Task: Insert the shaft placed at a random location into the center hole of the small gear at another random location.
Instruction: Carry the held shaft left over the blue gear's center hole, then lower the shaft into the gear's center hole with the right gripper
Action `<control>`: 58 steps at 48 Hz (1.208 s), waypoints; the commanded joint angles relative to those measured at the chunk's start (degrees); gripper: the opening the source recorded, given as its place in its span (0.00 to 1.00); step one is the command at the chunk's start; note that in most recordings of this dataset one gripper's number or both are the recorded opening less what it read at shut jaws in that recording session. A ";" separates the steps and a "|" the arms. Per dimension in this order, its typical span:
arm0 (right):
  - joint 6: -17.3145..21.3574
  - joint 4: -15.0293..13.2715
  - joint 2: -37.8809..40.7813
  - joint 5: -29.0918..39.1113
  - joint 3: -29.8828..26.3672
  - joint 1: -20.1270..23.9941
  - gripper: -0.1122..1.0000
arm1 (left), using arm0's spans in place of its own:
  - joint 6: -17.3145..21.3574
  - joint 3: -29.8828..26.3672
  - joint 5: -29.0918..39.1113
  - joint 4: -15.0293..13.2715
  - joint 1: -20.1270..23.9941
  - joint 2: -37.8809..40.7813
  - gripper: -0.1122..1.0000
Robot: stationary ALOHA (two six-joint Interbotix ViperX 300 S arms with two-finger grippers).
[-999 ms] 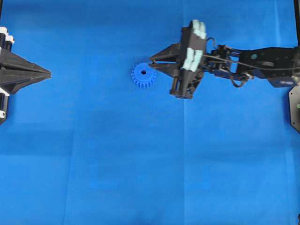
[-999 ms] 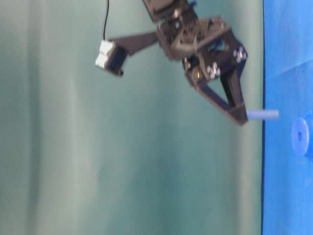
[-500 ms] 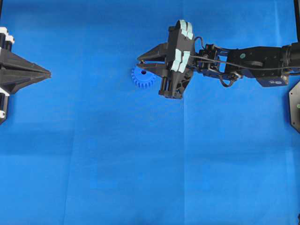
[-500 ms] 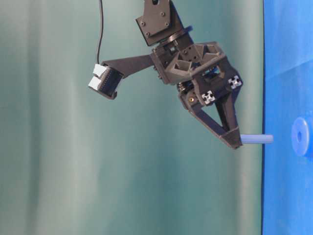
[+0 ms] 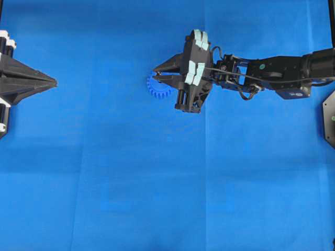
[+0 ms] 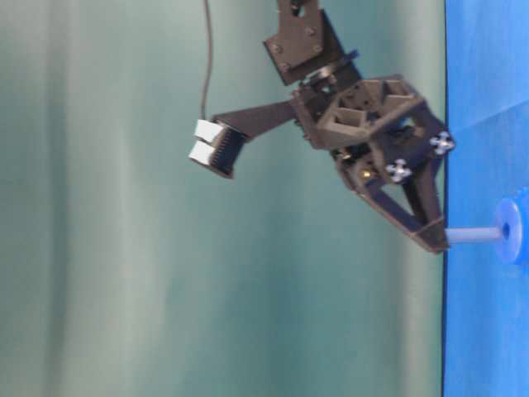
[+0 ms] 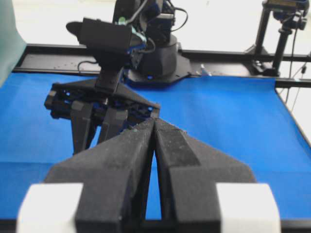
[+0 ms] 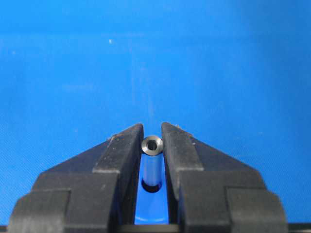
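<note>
Next, I lower the shaft with my right gripper so it stands upright, deep in the dark hole of the small blue gear's center (image 5: 160, 81) (image 8: 151, 186).
My right gripper (image 5: 155, 73) hangs over the small blue gear (image 5: 158, 90), which it partly hides from above. It is shut on the shaft (image 8: 152, 145), a silvery pin held upright by its top end between the fingertips. In the right wrist view the pin's lower end sits in the dark center hole (image 8: 152, 187) of the gear's hub. The table-level view shows the shaft (image 6: 473, 235) running from the gripper (image 6: 436, 240) to the gear (image 6: 510, 231). My left gripper (image 5: 52, 82) is shut and empty, far to the left on the cloth; it also shows in the left wrist view (image 7: 154, 121).
The blue cloth (image 5: 157, 183) covers the whole table. A black frame rail (image 7: 48, 53) and the right arm's base (image 7: 155, 58) stand at the far edge in the left wrist view. A green curtain (image 6: 165, 248) backs the table-level view.
My right gripper has moved left over the gear and gone down with the shaft. The shaft's lower end now meets the gear's hub. The left arm has not moved.
</note>
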 commanded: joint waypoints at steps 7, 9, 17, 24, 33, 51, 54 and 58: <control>0.09 0.26 0.18 -1.49 -0.97 0.00 0.13 | -0.35 -0.44 -0.35 0.09 0.00 0.26 0.10; 0.18 0.35 0.35 -1.67 -0.97 0.00 0.13 | -0.44 -0.44 -0.26 0.09 0.00 0.26 0.10; 0.26 0.70 1.41 -2.64 -0.97 0.00 0.13 | -0.62 -0.44 -0.35 0.18 0.00 0.26 0.10; 0.35 1.14 2.55 -3.08 -0.97 0.00 0.13 | -0.62 -0.44 -0.35 0.09 0.00 0.26 0.10; 0.62 1.41 3.78 -3.52 -0.97 0.00 0.13 | -0.62 -0.44 -0.35 0.09 0.00 0.26 0.10; 0.70 1.49 4.92 -3.34 -0.97 0.00 0.13 | -0.53 -0.44 -0.35 0.09 0.00 0.26 0.10; 0.70 1.49 5.01 -3.34 -0.88 0.00 0.13 | -0.53 -0.44 -0.35 0.18 0.00 0.26 0.10; 0.70 1.49 5.01 -3.25 -0.88 0.00 0.13 | -0.53 -0.44 -0.35 0.09 0.00 0.26 0.10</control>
